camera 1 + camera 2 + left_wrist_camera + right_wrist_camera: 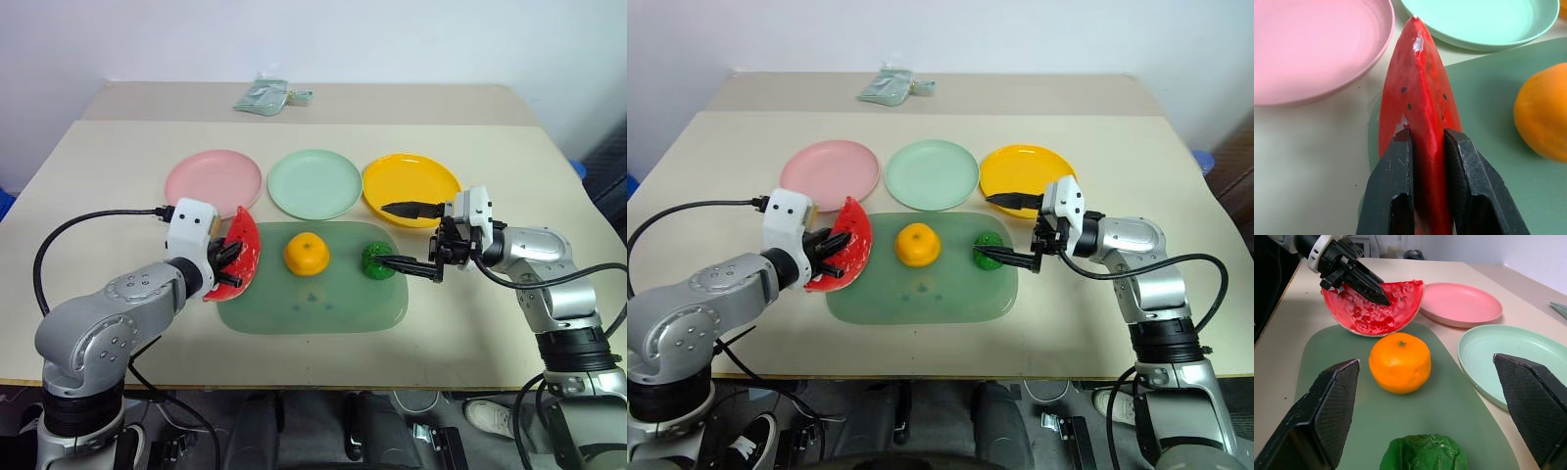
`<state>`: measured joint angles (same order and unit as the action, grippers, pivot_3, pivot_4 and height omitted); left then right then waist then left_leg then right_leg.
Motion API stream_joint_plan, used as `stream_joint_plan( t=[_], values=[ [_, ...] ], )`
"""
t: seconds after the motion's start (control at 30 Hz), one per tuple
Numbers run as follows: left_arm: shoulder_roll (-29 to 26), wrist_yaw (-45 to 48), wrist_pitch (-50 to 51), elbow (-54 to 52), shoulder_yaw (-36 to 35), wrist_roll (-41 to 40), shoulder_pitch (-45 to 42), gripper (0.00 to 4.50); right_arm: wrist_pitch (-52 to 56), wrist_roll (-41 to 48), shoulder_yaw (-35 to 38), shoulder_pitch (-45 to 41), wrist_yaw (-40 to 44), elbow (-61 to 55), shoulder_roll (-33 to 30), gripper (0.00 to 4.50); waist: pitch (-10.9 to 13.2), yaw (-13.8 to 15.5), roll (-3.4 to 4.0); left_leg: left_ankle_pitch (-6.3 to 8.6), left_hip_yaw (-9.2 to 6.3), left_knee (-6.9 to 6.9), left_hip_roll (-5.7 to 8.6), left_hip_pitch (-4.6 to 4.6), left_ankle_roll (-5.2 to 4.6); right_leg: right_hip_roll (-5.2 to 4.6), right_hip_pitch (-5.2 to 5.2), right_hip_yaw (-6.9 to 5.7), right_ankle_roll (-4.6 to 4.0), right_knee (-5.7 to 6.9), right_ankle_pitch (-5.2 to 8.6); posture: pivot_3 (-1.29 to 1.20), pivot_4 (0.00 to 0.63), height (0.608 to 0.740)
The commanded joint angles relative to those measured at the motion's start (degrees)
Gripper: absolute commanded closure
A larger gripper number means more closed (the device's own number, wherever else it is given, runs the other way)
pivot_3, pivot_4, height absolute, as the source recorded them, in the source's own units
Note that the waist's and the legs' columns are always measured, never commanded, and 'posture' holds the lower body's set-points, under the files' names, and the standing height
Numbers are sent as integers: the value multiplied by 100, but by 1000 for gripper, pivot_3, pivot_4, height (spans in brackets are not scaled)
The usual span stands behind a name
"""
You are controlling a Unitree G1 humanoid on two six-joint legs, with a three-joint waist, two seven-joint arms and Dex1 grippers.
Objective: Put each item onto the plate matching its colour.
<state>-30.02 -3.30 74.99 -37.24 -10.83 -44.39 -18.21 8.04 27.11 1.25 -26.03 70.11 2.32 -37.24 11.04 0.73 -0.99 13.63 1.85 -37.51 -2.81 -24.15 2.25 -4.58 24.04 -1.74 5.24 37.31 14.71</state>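
The red watermelon slice goes on the pink plate next. My left gripper needs to put it down on the middle of the pink plate (pixel 217 176) (pixel 1302 17).
My left gripper (pixel 231 258) is shut on the red watermelon slice (pixel 1420 83), which stands on edge at the left end of the green board (pixel 313 305). The round orange (pixel 306 254) sits mid-board. Toward the board's right end is the dark-green bumpy lump (pixel 377 259). My right gripper (pixel 384 235) points left and is open, one finger touching or just short of the lump and the other over the yellow plate (pixel 416 176). Behind the board lie the pink plate (pixel 211 179) and the mint green plate (pixel 315 182), both bare.
A small grey-green packet (pixel 263 96) lies at the far side of the table. A black cable (pixel 93 220) loops from my left wrist over the table's left part. The table's front edge runs just below the board.
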Motion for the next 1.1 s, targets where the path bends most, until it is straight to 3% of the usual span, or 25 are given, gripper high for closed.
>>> stream_joint_plan(
  t=[0.03, 0.3, 0.47, 0.8, 1.1],
  values=[
    [-34, 184, -347, -75, 7, 221, -205, 4166, -83, -8, 122, -141, -16, -92, -41, 0, 0, 0, 0, 0, 0, 0, 0, 0, 0, 0, 0, 0, 0, 0, 0, 0, 150, 740],
    [-359, 826, -1484, 879, 329, 1092, -1288, 4166, -34, 75, 120, -339, -145, -53, 144, 0, 0, -3, 0, 0, 0, 1, 0, 0, 0, 2, 0, -2, 0, -1, 0, 0, 150, 740],
    [-376, 1221, -2999, 2724, 789, 2170, -2023, 4166, -138, -39, 79, -521, -283, 81, 311, 0, 0, 2, 0, 0, 2, 2, 0, 1, 0, 3, 0, -3, 0, -1, 0, 0, 150, 740],
    [120, 1608, -5847, 6505, 825, 3407, -3223, 4166, -52, 38, 206, -346, -562, -156, 410, 0, 0, -6, 0, 0, 4, 1, 2, -10, 0, 0, 3, -9, 7, -11, -3, 0, 150, 740],
    [335, 1904, -6867, 8189, 701, 3666, -3792, 4166, -382, -249, 308, -467, -1097, 81, 511, 0, 1, -2, 0, 0, 9, 1, 2, -14, 0, -1, 6, -9, 11, -12, -6, 0, 150, 740]
  ],
)
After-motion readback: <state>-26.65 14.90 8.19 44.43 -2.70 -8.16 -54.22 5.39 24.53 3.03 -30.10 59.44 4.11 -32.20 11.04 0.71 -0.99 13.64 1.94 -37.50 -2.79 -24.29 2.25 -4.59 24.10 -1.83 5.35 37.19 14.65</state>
